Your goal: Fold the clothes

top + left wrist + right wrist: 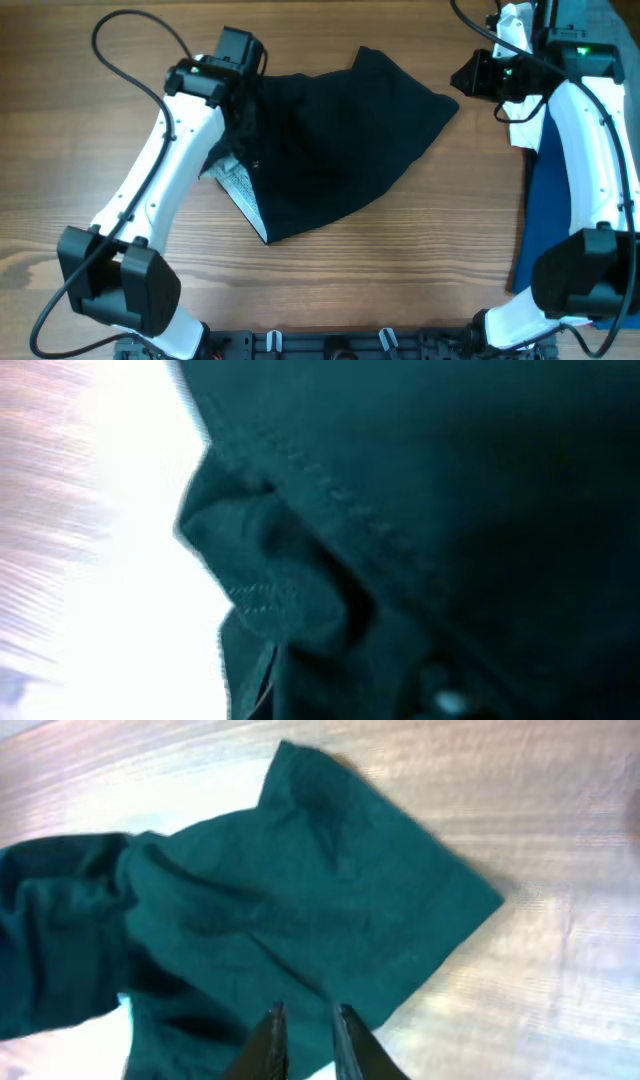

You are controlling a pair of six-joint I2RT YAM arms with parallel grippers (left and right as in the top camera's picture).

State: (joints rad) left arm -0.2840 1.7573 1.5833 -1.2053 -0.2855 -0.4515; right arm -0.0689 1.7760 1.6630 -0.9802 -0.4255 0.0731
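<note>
My left gripper should open, since it is at the bunched fabric away from the black garment's near edge, and take the garment's near corner (pixel 268 234) before both grippers lift.
The black garment (pixel 340 150) lies spread in the middle of the table, with its whitish-grey lining (pixel 235 182) showing at the left edge. My left gripper (pixel 243 82) sits at the garment's upper left corner, where the fabric bunches up toward it. In the left wrist view the fabric (pixel 400 510) covers the right two-thirds of the frame and hides the fingers. My right gripper (pixel 462 78) hovers just off the garment's right corner. Its fingers (pixel 307 1010) are closed to a narrow gap with nothing between them, above the garment (pixel 300 890).
A bright blue cloth (pixel 550 200) lies along the right edge under my right arm, with a white piece (pixel 522 128) at its top. The wooden table (pixel 400 280) shows in front of the garment. Cables loop at the upper left.
</note>
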